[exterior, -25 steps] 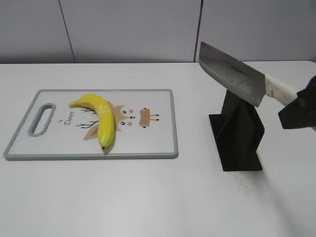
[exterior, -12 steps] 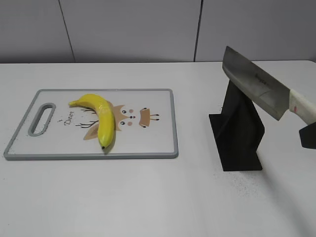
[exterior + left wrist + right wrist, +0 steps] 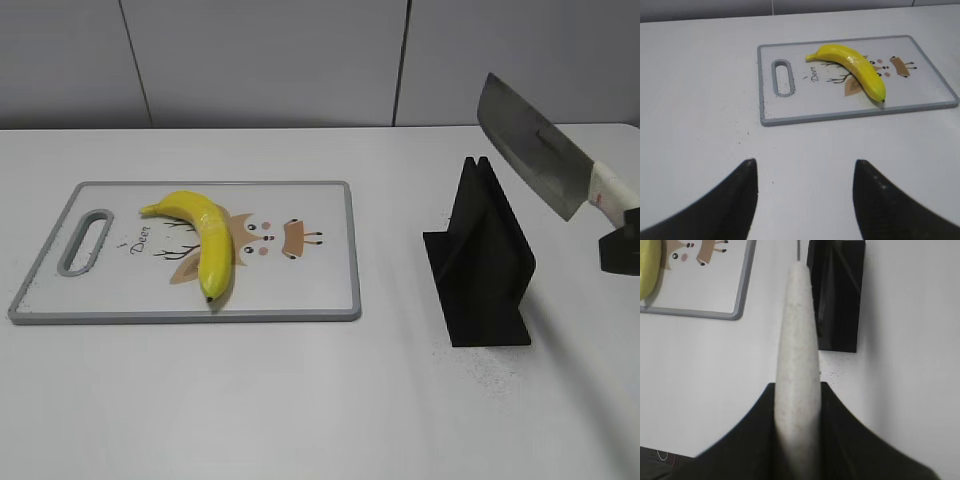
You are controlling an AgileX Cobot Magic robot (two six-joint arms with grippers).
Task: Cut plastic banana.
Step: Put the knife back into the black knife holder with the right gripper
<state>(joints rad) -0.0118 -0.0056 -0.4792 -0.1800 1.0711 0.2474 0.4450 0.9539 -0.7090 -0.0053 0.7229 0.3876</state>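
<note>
My right gripper is to let go of the cleaver. Next, I put it down in the slot [image 3: 512, 228] [image 3: 838, 282] between the panels of the black knife stand.
The yellow plastic banana [image 3: 203, 243] lies whole on the white cutting board [image 3: 310, 275], dark tip toward the front; it also shows in the left wrist view [image 3: 856, 69] and at the corner of the right wrist view [image 3: 647, 267]. My right gripper [image 3: 622, 250] at the right edge is shut on the white handle [image 3: 797, 355] of a cleaver [image 3: 530, 155], held in the air above and right of the black knife stand [image 3: 485, 265]. My left gripper [image 3: 805, 172] is open and empty over bare table, short of the board; it is out of the exterior view.
The black knife stand [image 3: 836, 292] stands on the white table to the right of the board. A grey wall runs along the table's back edge. The board [image 3: 790, 107] has a grey rim and a handle slot [image 3: 782, 77].
My right gripper has carried the cleaver to the right and slightly down, away from the board and past the stand. The banana and board have not moved.
</note>
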